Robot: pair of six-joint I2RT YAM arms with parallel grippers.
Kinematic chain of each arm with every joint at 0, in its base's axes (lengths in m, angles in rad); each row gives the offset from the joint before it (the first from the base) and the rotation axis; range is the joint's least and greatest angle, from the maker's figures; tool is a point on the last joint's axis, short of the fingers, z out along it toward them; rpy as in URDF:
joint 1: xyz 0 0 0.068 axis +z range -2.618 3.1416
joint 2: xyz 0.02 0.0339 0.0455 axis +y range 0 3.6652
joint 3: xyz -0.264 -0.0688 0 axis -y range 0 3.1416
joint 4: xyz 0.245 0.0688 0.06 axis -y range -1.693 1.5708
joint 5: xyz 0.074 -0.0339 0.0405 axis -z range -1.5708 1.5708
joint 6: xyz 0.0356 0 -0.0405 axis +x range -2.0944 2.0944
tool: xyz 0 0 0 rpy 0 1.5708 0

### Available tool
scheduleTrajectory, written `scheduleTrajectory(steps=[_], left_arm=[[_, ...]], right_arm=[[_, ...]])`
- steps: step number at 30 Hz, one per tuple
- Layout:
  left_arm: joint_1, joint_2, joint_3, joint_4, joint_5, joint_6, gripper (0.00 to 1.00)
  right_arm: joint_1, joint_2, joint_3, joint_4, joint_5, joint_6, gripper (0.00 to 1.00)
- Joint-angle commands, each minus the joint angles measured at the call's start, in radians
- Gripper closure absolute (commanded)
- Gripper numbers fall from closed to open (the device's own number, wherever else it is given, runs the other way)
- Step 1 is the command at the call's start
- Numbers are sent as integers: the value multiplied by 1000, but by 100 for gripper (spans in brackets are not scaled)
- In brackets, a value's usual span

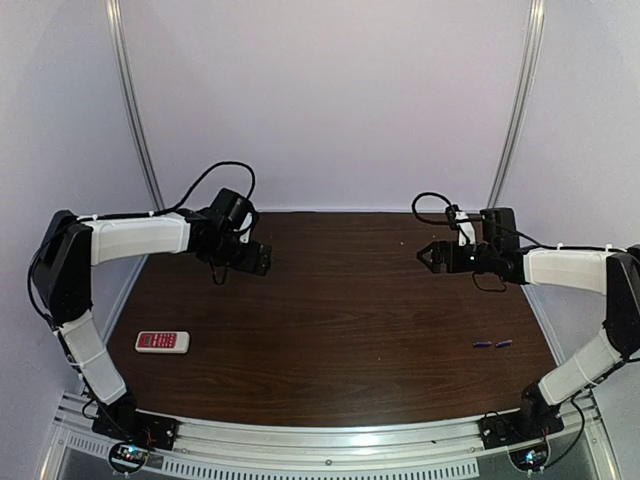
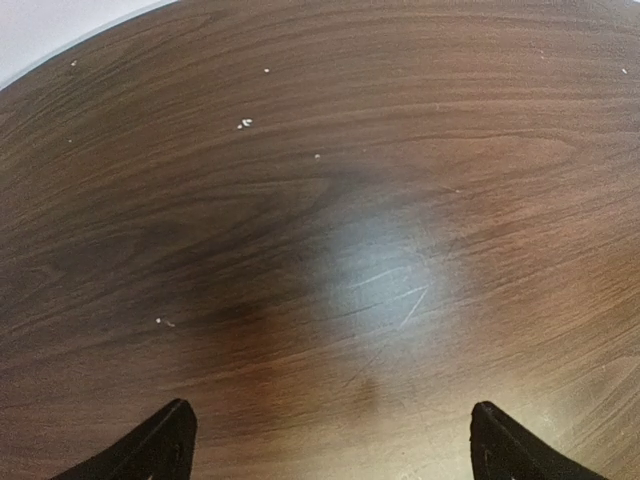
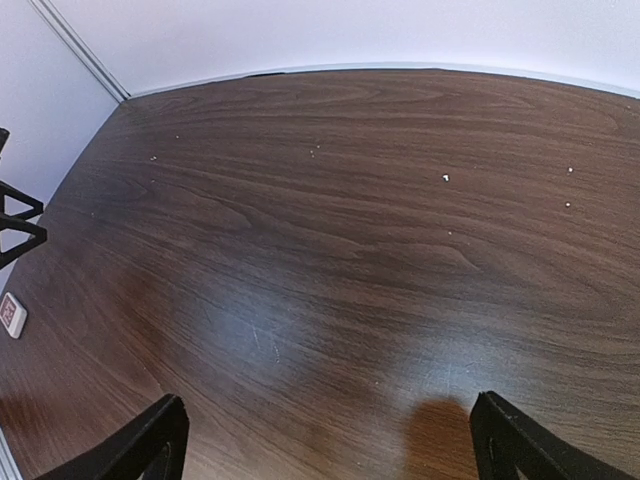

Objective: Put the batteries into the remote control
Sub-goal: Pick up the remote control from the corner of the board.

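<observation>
Next, I should close my left gripper on the remote control's screen end (image 1: 149, 342) across its two long sides.
The remote control (image 1: 162, 341) lies flat near the table's left edge, reddish button face up; a sliver of it shows at the left border of the right wrist view (image 3: 10, 316). Two slim purple-blue batteries (image 1: 492, 344) lie end to end near the right edge. My left gripper (image 1: 262, 261) hangs open over the far left of the table, well behind the remote control, with only bare wood between its fingers (image 2: 330, 440). My right gripper (image 1: 430, 256) is open too, over the far right, well behind the batteries, nothing between its fingers (image 3: 325, 440).
Pale walls and metal corner rails enclose the dark wooden table (image 1: 340, 320) on three sides. The metal rail (image 1: 330, 445) with both arm bases runs along the near edge. Small white specks dot the wood.
</observation>
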Motion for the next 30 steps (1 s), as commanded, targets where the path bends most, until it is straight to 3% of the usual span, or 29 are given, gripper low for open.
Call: scheduleTrajectory(steps=[1,7,12,19,24,30], left_arm=[[17,-108,-50,-13,-41,-121,3],[30,-289,-226,-82,-81,-356,3],[127,-362,-340,-206,-22,-567,2],[174,-395,-372,-400,-107,-801,3],[216,-407,-420,-452,-85,-906,3],[233,-525,-497,-472,-118,-1009,3]], right_arm=[[-6,8,-3,-13,-11,-15,0],[-7,14,-5,-2,-18,-17,0],[-6,25,2,-10,-22,-16,0],[-6,33,-11,3,-27,-8,0],[-7,39,-3,-7,-25,-13,0],[-5,40,-5,-9,-23,-17,0]])
